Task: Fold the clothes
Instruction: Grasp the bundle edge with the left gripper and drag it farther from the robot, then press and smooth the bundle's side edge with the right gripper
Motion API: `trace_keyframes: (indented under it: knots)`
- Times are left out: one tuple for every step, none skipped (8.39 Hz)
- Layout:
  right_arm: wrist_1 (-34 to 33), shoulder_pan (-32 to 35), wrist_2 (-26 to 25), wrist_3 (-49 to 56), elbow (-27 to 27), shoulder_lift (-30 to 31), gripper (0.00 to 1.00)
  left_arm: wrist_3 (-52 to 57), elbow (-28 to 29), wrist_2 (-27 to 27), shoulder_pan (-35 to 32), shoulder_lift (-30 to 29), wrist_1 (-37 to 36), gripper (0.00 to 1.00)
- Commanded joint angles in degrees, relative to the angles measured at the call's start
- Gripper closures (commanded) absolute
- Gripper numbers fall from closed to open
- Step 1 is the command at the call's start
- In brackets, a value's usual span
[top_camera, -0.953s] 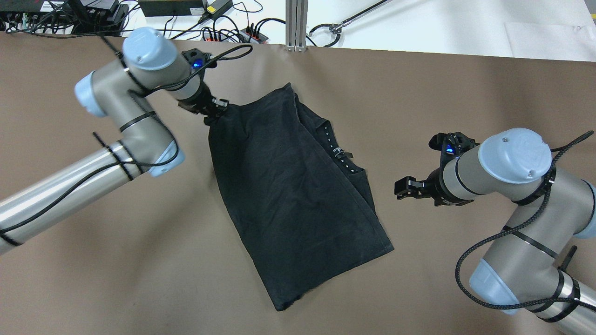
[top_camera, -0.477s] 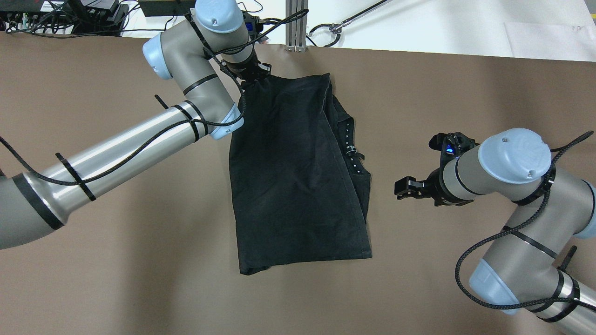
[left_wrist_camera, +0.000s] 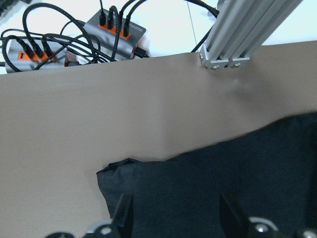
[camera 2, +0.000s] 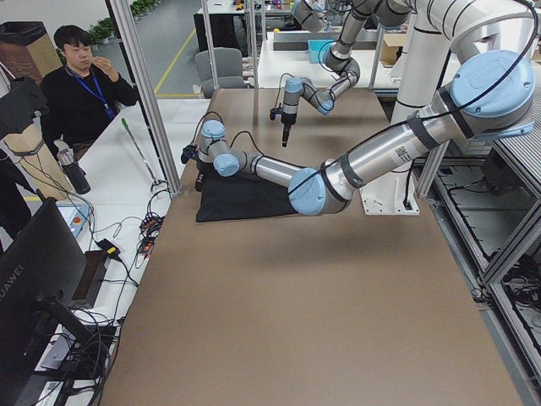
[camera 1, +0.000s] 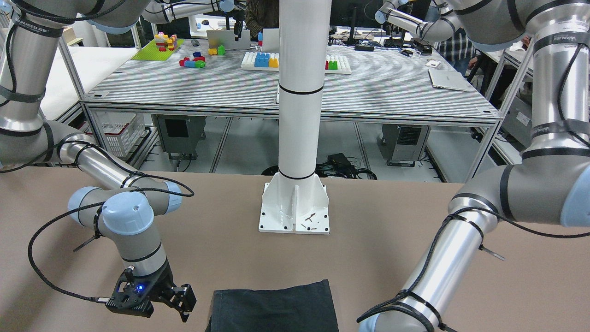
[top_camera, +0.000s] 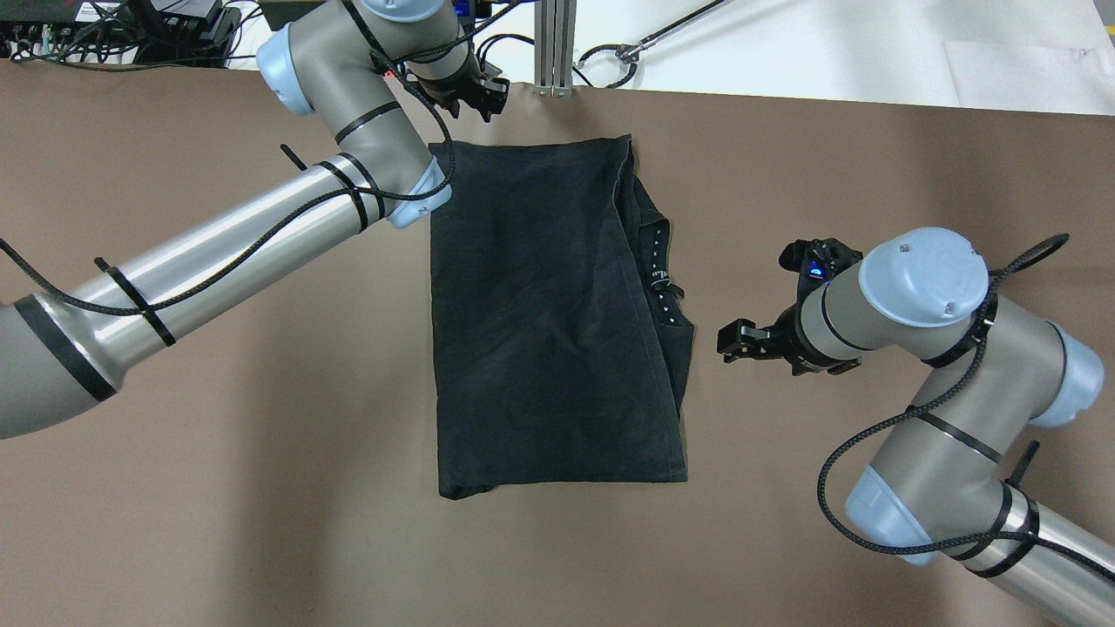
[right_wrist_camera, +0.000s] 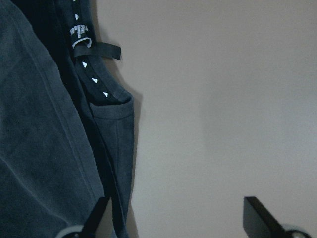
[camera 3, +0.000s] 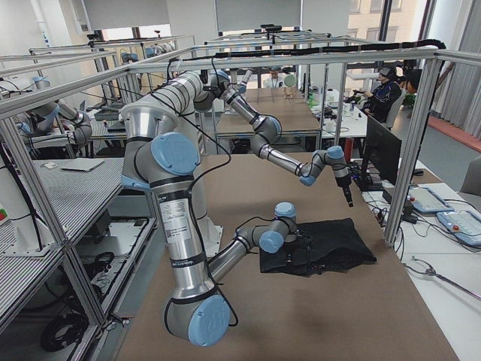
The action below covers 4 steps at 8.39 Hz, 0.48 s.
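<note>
Next, I close my right gripper on the black garment's side edge [camera 1: 209, 316] [right_wrist_camera: 120, 225], between its neckband and its corner on the side of the white pillar.
The clothes [top_camera: 549, 313] are one black garment lying flat on the brown table [top_camera: 218, 435], roughly rectangular, with a neckband of white marks [top_camera: 659, 279] along its right side. My left gripper [top_camera: 477, 100] hovers open just beyond the garment's far left corner. In the left wrist view that corner [left_wrist_camera: 129, 173] lies below the spread fingers [left_wrist_camera: 121, 213], which hold nothing. My right gripper [top_camera: 730, 340] stands open just right of the garment's right edge. In the right wrist view the fabric [right_wrist_camera: 49, 148] fills the left side. The front-facing view shows only the garment's near edge [camera 1: 274, 306].
An aluminium post [top_camera: 555, 43] and power strips with cables [left_wrist_camera: 114, 32] sit at the table's far edge, close to my left gripper. The white pillar base [camera 1: 295, 216] stands at the robot's side. A person [camera 2: 80, 93] sits beyond the far edge.
My left gripper dragged the garment's corner toward the far edge, squaring the cloth up, then let it go and lifted off. My right gripper edged slightly toward the garment.
</note>
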<state>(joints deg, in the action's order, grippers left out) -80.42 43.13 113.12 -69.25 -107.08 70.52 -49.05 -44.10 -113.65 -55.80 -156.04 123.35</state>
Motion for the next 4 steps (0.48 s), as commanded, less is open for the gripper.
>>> trace_keyframes:
  knots:
    - [10.1, -0.1, -0.5, -9.3, 6.3, -2.1, 0.09, -0.3, -8.0, -5.0, -1.9, 6.2, -0.3, 0.05]
    - [19.2, -0.1, -0.6, -15.4, 11.7, -2.4, 0.10, -0.3, -8.5, -5.0, -1.8, 6.6, -0.2, 0.05]
    - [24.6, -0.8, -0.6, -19.1, 15.5, -2.6, 0.10, -0.4, -8.5, -5.0, -1.7, 6.7, -0.2, 0.05]
    - [25.7, -2.8, -2.1, -20.5, 15.7, -2.6, 0.11, -0.4, -8.5, -5.0, -1.7, 6.9, -0.1, 0.05]
